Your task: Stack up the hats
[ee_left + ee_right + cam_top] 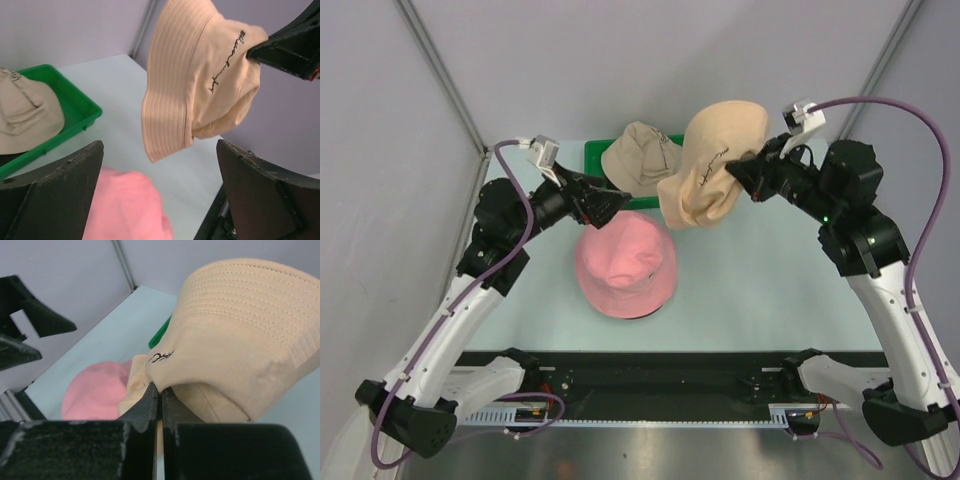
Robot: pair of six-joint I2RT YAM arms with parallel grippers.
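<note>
Next, my left gripper will go to the peach-beige hat's loose edge (pixel 662 192) (pixel 145 111), across from my right gripper's hold, and close there.
A pink hat (pixel 625 265) lies crown up on the pale table, also low in the left wrist view as the pink hat (pixel 130 205). My right gripper (pixel 738 172) is shut on a fold of a peach-beige hat (pixel 710 165), which hangs in the air to the right of and behind the pink one. In the right wrist view the jaws (pixel 160 392) pinch the fabric of the peach hat (pixel 240 340) near its black embroidered script. A darker beige hat (pixel 638 155) rests in the green tray (pixel 592 152). My left gripper (pixel 612 207) is open with nothing in it, over the pink hat's far edge.
The green tray (pixel 75 107) sits at the back of the table against the grey enclosure wall. Grey walls close in the left, right and back sides. The arms' black base rail runs along the near edge.
</note>
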